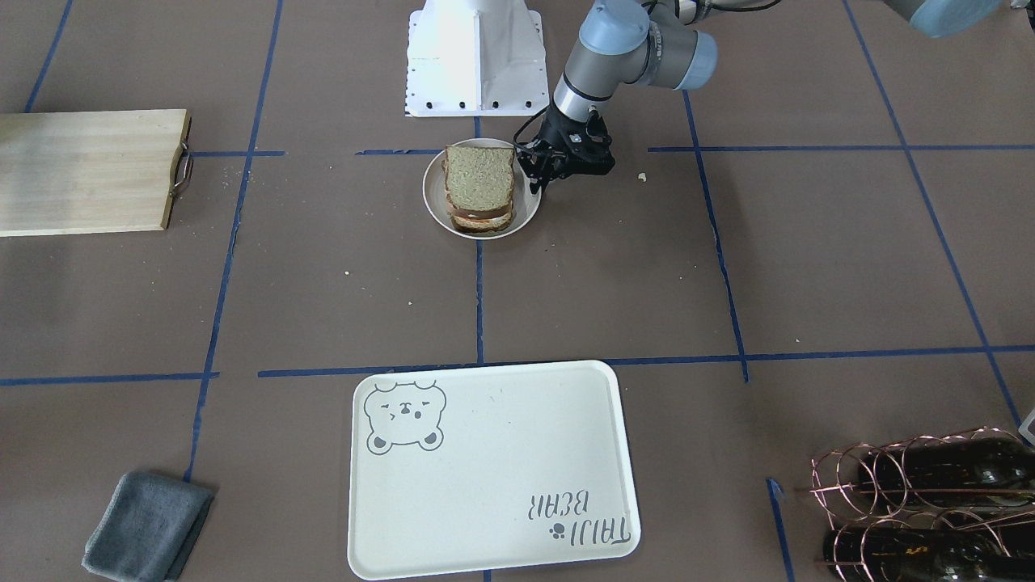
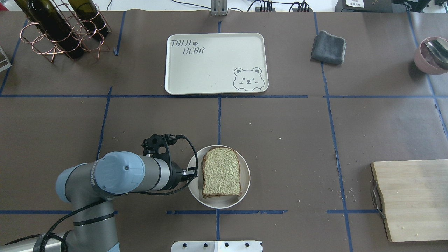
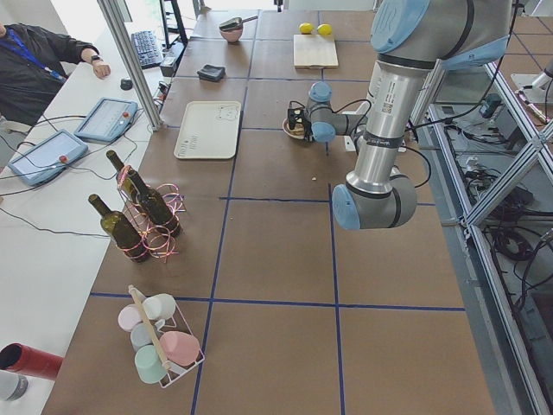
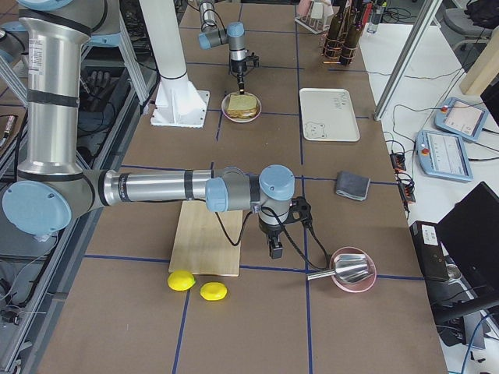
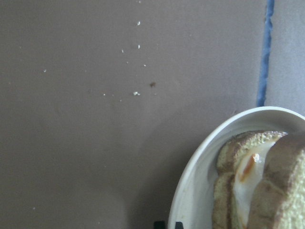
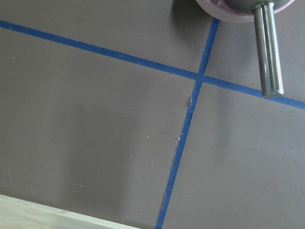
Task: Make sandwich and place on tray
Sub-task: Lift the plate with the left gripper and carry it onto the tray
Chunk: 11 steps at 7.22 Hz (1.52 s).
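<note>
The robot's left gripper will release the plate with the sandwich in the middle of the white bear tray [image 1: 492,476].
The sandwich [image 1: 479,190] is stacked on a small round white plate [image 1: 434,202]: two speckled bread slices with the egg showing between them in the left wrist view [image 5: 248,176]. My left gripper [image 1: 536,184] is at the plate's rim [image 2: 224,204] on the robot's left side. Its fingertips [image 5: 158,224] stand close together around the rim [image 5: 200,181], shut on it. The white bear tray [image 2: 210,66] lies empty farther out from the robot. My right gripper [image 4: 273,251] shows only in the exterior right view, over the table beside the cutting board; I cannot tell its state.
A wooden cutting board [image 2: 413,199] lies at the robot's right. A grey cloth [image 2: 329,47] and a pink bowl with a metal ladle [image 2: 428,56] are at the far right. A wire rack with wine bottles [image 2: 59,31] stands at the far left. Two lemons [image 4: 195,284] lie beyond the board.
</note>
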### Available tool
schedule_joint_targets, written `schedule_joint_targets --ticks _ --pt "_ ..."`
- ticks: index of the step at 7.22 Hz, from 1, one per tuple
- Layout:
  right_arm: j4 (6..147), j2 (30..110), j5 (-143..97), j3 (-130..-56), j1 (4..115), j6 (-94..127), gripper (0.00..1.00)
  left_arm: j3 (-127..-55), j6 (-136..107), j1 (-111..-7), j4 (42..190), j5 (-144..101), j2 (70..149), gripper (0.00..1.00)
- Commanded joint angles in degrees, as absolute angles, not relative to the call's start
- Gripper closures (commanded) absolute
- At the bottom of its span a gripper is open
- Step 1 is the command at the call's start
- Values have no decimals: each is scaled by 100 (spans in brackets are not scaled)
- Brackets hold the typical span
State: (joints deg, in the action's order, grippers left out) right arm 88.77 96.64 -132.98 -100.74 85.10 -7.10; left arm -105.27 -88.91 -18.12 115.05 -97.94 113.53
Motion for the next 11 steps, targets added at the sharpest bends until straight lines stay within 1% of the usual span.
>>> schedule_joint_targets --ticks 1,3,4,5,6,8,11 --pt "8851 9659 -13280 -10029 8508 -712 0 -10617 -8894 -2405 11601 -10078 11434 100" --pt "8851 9668 -13272 -10020 8508 -703 0 -10504 -8903 -3301 11934 -10791 11495 100" --pt "8859 9668 -13271 -10020 8508 -703 0 -10233 -8912 -3670 11996 -10880 11748 100" --pt "8859 9668 -13271 -10020 8508 -703 0 -9813 -8921 -3978 12049 -11064 12064 100" --pt "8851 9668 -13263 -10020 8508 -703 0 -9156 -8921 -4216 12511 -11196 12363 100" --pt "8859 9659 -13254 -10020 8508 -703 0 -7382 -8912 -4569 13382 -11486 13249 100" --pt "8868 9642 -13254 -10002 8508 -703 0 -4860 -8851 -4641 14595 -11487 14472 100"
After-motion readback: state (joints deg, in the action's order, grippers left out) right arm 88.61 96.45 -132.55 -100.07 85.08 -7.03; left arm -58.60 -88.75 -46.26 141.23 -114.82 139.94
